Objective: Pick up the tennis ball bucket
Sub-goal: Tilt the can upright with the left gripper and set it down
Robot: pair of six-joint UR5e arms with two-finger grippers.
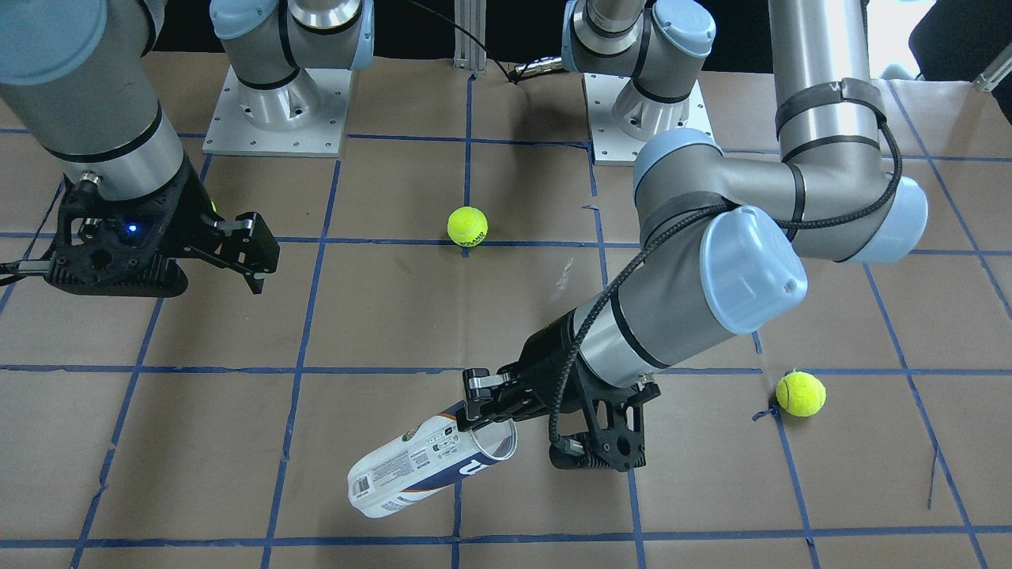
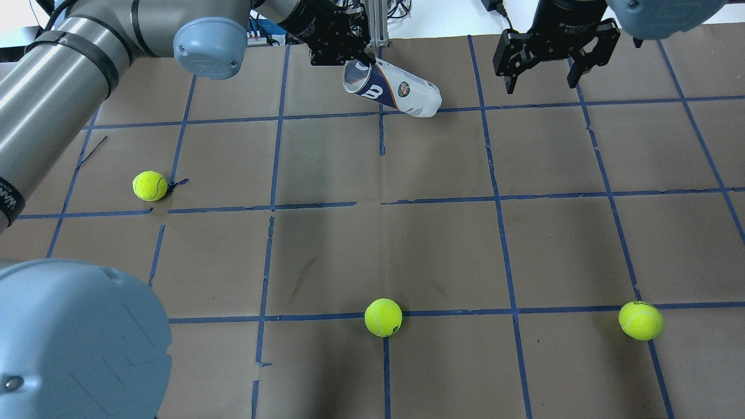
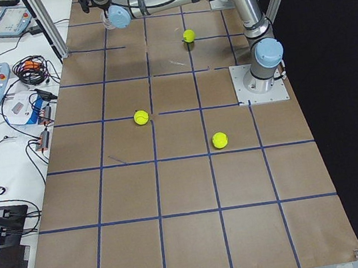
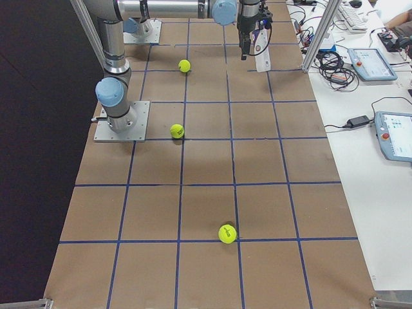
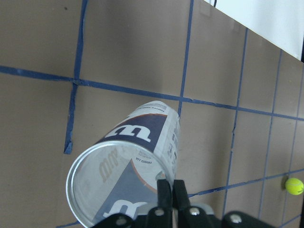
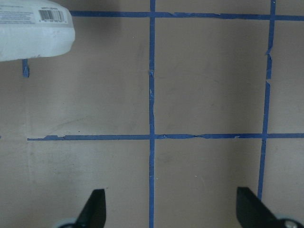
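Note:
My left gripper should set the bucket down on the paper (image 1: 560, 472) (image 5: 9, 122) between the short stub and the long tape line.
The tennis ball bucket (image 1: 419, 466) is a clear tube with a white and navy label. It is empty and tilted, its open metal-rimmed end higher than its closed end. My left gripper (image 1: 484, 421) is shut on the rim at the open end; the left wrist view shows the fingers (image 5: 167, 190) pinching the rim wall of the bucket (image 5: 126, 171). In the overhead view the bucket (image 2: 398, 92) hangs from the left gripper (image 2: 362, 57) at the far side of the table. My right gripper (image 2: 544, 81) is open and empty, to the bucket's right. Its wrist view shows the bucket's closed end (image 6: 33, 28).
Three yellow-green tennis balls lie on the brown paper with its blue tape grid: one at the left (image 2: 150, 185), one at the near middle (image 2: 383, 317), one at the near right (image 2: 641, 320). The arm bases (image 1: 273, 111) stand at the robot's side.

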